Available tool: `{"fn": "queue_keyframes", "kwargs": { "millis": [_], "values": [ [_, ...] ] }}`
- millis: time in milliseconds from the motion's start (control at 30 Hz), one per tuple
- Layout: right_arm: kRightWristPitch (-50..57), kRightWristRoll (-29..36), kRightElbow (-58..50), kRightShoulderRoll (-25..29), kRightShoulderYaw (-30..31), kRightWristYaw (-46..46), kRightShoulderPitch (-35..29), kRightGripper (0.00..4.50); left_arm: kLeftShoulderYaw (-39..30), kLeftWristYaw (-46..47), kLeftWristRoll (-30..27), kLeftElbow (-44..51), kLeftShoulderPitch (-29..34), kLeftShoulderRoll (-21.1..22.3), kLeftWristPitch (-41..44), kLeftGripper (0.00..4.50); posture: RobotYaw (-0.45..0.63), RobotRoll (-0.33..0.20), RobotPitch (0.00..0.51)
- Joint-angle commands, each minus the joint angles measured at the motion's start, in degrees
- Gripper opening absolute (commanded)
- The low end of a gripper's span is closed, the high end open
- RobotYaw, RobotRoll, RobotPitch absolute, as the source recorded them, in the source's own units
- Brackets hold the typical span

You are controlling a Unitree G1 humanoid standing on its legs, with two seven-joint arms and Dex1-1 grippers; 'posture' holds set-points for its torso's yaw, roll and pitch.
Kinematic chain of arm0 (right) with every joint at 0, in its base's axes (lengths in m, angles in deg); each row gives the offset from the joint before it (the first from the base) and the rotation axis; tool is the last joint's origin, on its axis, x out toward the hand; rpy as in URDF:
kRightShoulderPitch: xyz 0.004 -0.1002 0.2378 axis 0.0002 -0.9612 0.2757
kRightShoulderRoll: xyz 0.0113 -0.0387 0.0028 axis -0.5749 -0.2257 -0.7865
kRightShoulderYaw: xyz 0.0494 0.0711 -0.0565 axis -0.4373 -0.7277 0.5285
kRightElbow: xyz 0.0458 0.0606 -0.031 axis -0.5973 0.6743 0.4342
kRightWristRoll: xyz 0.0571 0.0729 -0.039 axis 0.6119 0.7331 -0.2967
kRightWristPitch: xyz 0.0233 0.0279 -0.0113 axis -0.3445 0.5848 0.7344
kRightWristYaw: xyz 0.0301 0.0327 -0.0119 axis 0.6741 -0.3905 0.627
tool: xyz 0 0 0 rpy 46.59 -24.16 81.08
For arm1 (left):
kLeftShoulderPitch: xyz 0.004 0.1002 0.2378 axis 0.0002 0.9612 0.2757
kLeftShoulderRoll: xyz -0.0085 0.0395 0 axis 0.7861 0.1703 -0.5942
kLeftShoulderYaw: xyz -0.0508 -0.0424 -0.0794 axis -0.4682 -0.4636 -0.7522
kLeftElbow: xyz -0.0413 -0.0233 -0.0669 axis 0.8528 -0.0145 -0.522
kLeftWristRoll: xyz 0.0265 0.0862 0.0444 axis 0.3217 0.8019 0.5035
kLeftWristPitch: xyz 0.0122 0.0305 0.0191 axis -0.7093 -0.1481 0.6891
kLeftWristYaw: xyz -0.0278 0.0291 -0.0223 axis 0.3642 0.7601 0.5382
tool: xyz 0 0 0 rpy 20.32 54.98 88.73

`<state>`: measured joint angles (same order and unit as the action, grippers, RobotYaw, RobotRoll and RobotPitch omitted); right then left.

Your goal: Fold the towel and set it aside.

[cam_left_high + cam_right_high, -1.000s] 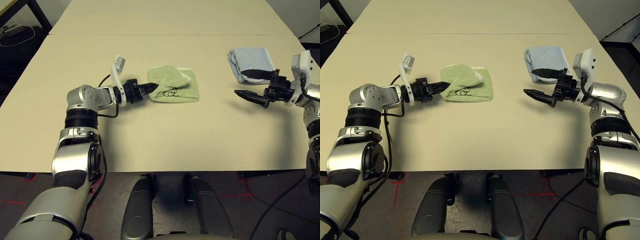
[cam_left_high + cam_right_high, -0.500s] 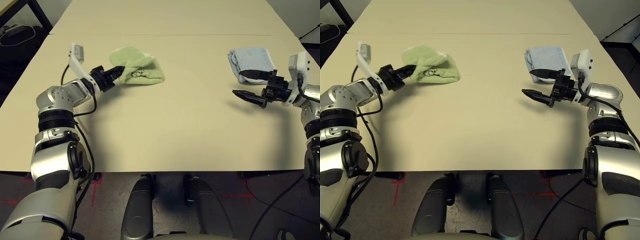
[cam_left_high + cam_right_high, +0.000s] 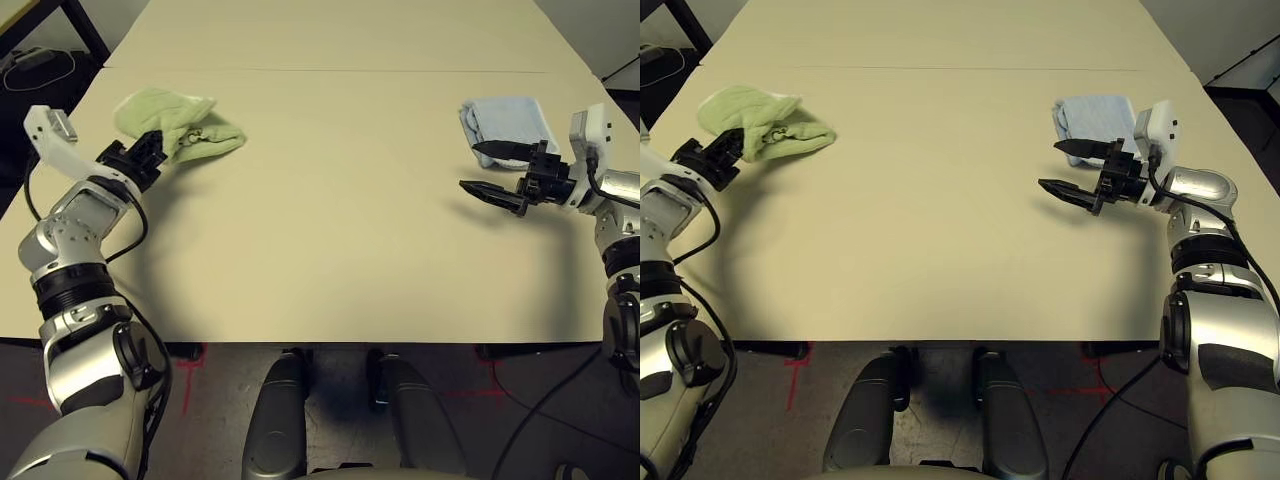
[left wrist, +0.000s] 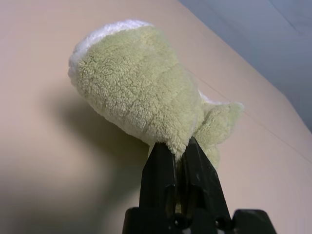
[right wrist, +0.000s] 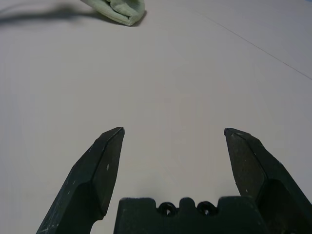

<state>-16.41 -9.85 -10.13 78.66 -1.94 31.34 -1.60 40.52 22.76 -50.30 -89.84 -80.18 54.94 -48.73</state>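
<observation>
Next, I release the green towel with my left gripper on the table [image 3: 148, 146] near its side edge, across from the pale blue towel.
The towel [image 3: 178, 124], light green and bunched into a folded bundle with a small dark scribble, lies near the table's far left edge. My left gripper [image 3: 155, 146] is shut on the towel's near corner; the left wrist view shows its two black fingers [image 4: 158, 168] pinching the green terry cloth [image 4: 136, 87]. My right gripper [image 3: 478, 168] hovers open over the right side of the table, nothing between its fingers [image 5: 105, 161], far from the towel.
A pale blue folded towel [image 3: 503, 118] lies at the far right, just behind my right gripper. A seam [image 3: 350, 70] crosses the table at the back. The table's left edge [image 3: 40, 180] runs close to the green towel.
My left arm has dragged the towel leftward across the table, from near the centre to the far left edge. The right gripper has stayed almost in place, open.
</observation>
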Motion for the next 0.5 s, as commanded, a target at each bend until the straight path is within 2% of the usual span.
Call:
{"fn": "queue_keyframes", "kwargs": {
  "millis": [33,233,500],
  "values": [
    [1.5,1.2,-1.1,-0.4,-0.7,0.4,0.1,4.5,-0.7,2.1,-0.8,1.4,1.2,-0.6,-1.2,0.01,0.16,0.0,0.197],
    [3.3,2.4,-2.9,-0.5,-0.6,1.6,-0.3,4.5,-1.6,4.9,-1.6,0.8,1.3,-1.8,-3.8,0.01,0.15,0.0,0.196],
    [3.9,2.6,-4.2,-0.9,-0.2,1.5,-0.7,4.5,-2.4,7.8,-2.9,3.5,4.4,-2.8,-5.8,0.01,0.15,0.0,0.195]
  ]
}}
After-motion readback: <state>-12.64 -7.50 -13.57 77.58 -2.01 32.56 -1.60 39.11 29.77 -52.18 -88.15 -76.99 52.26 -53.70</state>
